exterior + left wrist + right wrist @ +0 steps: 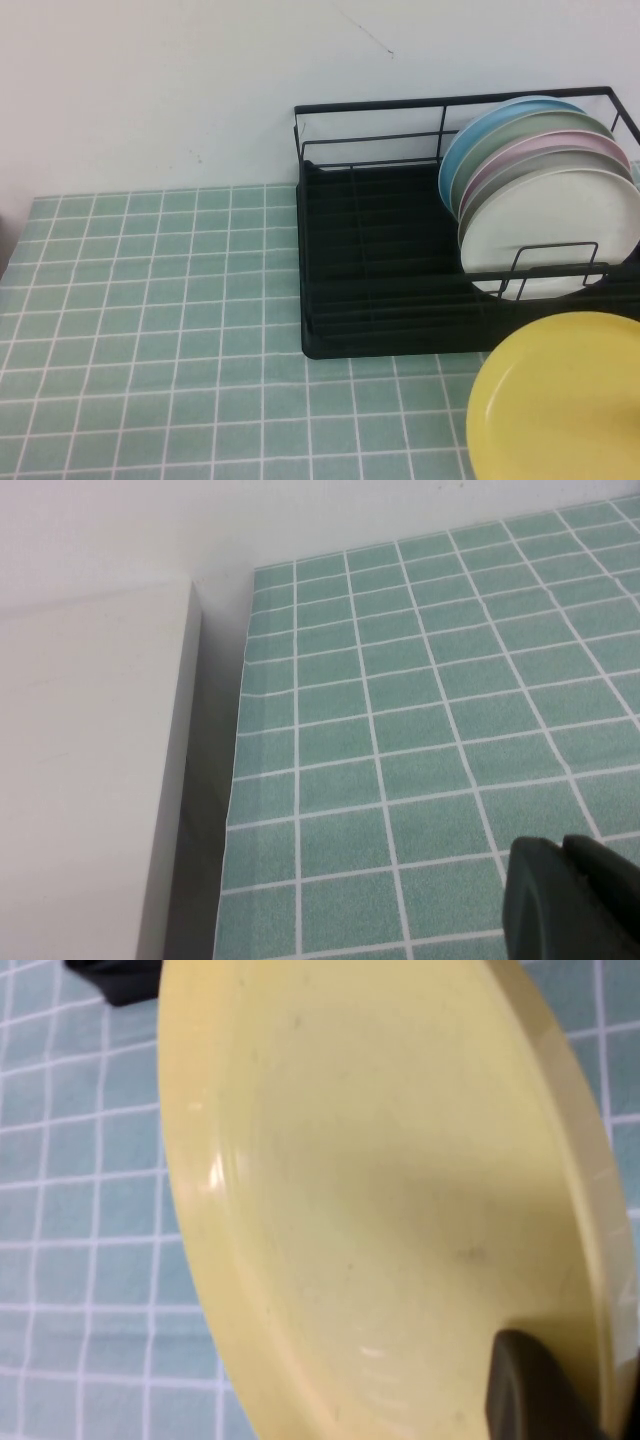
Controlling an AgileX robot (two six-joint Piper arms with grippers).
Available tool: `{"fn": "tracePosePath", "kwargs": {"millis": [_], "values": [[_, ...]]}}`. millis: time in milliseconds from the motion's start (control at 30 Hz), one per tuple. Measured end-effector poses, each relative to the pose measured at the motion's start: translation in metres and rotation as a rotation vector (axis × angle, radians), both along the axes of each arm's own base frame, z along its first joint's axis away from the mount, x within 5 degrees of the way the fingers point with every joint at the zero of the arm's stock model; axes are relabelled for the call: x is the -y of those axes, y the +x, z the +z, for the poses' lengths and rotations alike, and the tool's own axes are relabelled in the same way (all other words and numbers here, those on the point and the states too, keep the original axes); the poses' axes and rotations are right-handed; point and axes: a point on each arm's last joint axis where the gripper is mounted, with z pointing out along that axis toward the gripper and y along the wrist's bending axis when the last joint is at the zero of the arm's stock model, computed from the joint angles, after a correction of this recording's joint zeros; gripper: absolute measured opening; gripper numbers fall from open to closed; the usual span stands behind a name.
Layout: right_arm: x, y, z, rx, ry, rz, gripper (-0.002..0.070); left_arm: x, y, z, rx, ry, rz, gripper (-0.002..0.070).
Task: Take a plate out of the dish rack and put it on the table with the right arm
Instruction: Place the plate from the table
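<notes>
I will set the yellow plate on the green tiles [523,413] in front of the white plate's rack end with my right gripper.
The yellow plate [560,400] is outside the black dish rack [380,300], over the green tiled table [150,330] in front of the rack's right end. It fills the right wrist view [380,1190], tilted over the tiles. My right gripper [590,1400] is shut on its rim: one black finger [535,1390] lies on the plate's inner face, the other is hidden behind the rim. The right arm does not show in the high view. My left gripper [562,855] is shut and empty above the table near its left edge.
Several plates stand at the rack's right end, among them a blue [500,125], a pink [560,150] and a white one [560,230]. The rack's left part is bare slats. A white wall rises behind. A white block [90,780] borders the table's left edge.
</notes>
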Motion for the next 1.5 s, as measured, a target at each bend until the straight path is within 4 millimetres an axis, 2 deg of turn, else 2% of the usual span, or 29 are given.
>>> {"fn": "tracePosePath", "kwargs": {"millis": [300, 500, 800, 1033, 1167, 1367, 1500], "values": [[-0.002, 0.061, -0.036, -0.143, 0.018, 0.025, 0.0094, 0.000, 0.000, 0.000, 0.000, 0.000, 0.000, -0.0003], [-0.006, 0.088, -0.056, -0.186, 0.066, 0.036, 0.0094, 0.000, 0.000, 0.000, 0.000, 0.000, 0.000, -0.0003], [-0.004, 0.106, -0.081, -0.249, 0.060, 0.008, 0.0094, 0.000, 0.000, 0.000, 0.000, 0.000, 0.000, -0.0003], [-0.002, 0.110, -0.086, -0.241, 0.048, -0.016, 0.0097, 0.000, 0.000, 0.000, 0.000, 0.000, 0.000, -0.0003], [0.000, 0.112, -0.086, -0.221, 0.022, -0.023, 0.0162, 0.000, 0.000, 0.000, 0.000, 0.000, 0.000, -0.0003], [0.003, 0.114, -0.087, -0.204, -0.010, -0.035, 0.0402, 0.000, 0.000, 0.000, 0.000, 0.000, 0.000, -0.0003], [0.004, 0.113, -0.087, -0.204, -0.036, -0.028, 0.0456, 0.000, 0.000, 0.000, 0.000, 0.000, 0.000, -0.0003]]}}
